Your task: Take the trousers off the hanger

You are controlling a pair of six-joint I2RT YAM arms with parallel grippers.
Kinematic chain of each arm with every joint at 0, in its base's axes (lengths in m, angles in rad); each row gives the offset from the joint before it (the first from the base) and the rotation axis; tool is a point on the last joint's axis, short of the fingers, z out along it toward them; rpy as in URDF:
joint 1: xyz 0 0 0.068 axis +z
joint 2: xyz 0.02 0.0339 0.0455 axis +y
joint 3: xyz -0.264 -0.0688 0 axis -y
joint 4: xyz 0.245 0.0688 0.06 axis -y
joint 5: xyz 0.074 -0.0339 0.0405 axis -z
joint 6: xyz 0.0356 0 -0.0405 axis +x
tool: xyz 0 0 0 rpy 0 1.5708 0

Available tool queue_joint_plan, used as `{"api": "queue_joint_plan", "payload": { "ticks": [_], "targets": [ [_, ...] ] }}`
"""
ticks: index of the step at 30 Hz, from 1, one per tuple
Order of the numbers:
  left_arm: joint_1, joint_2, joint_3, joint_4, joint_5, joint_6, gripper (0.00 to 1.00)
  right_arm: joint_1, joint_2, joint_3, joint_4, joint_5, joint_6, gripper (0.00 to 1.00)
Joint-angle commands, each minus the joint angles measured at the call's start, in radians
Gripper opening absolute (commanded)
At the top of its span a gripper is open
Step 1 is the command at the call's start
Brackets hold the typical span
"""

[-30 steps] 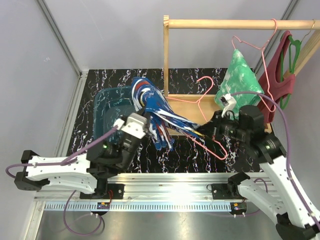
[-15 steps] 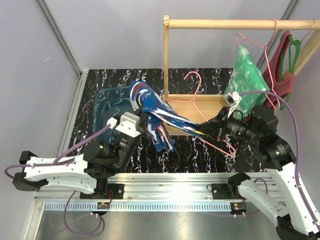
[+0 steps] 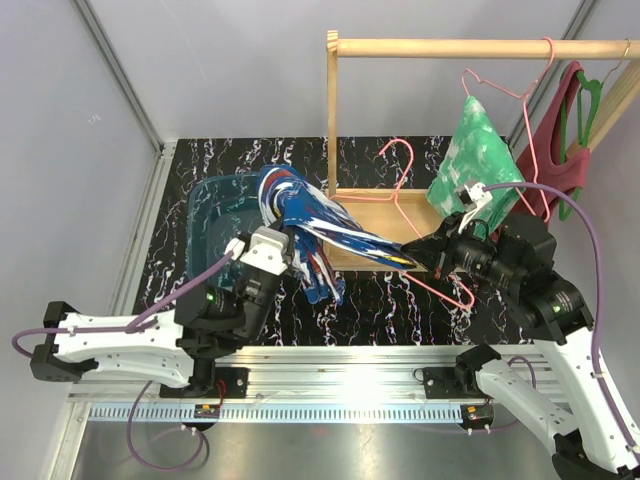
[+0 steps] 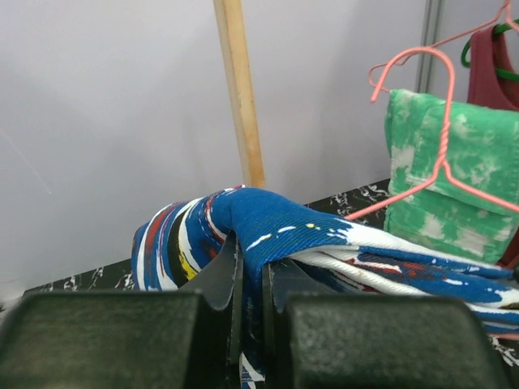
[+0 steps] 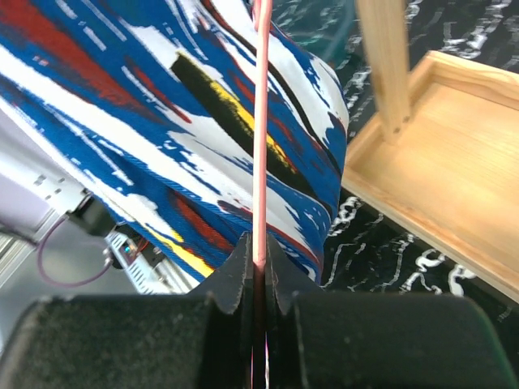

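Note:
Next, my left gripper opens and releases the blue trousers so that they are left in the middle of the teal plastic bin point(image 3: 236, 240).
The blue trousers point(image 3: 315, 220) with white, red and yellow patches stretch between my two grippers above the table. My left gripper point(image 3: 292, 248) is shut on one end of them; the cloth shows pinched between its fingers in the left wrist view point(image 4: 268, 227). My right gripper point(image 3: 413, 255) is shut on the bar of a pink wire hanger point(image 3: 400, 190); the bar point(image 5: 261, 121) runs up from its jaws across the blue trousers point(image 5: 162, 105). The green mottled trousers point(image 3: 478, 155) hang on a second pink hanger point(image 3: 520, 110) from the wooden rail point(image 3: 470, 47).
A teal plastic bin point(image 3: 215, 215) stands at the left on the black marbled table point(image 3: 200, 160). The rack's wooden post point(image 3: 331, 120) and base tray point(image 3: 380, 215) stand mid-table. A maroon sleeveless top point(image 3: 560, 140) hangs on a green hanger at the far right.
The left gripper has shifted slightly down with the blue trousers. The right gripper and hanger moved up a little. The green trousers swung left on their hanger.

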Motion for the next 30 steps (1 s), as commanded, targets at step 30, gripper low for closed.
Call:
{"api": "queue_joint_plan", "payload": {
  "ticks": [30],
  "targets": [
    [0.016, -0.247, 0.029, 0.048, 0.024, -0.307, 0.00, 0.056, 0.193, -0.091, 0.045, 0.193, 0.053, 0.00]
  ]
}}
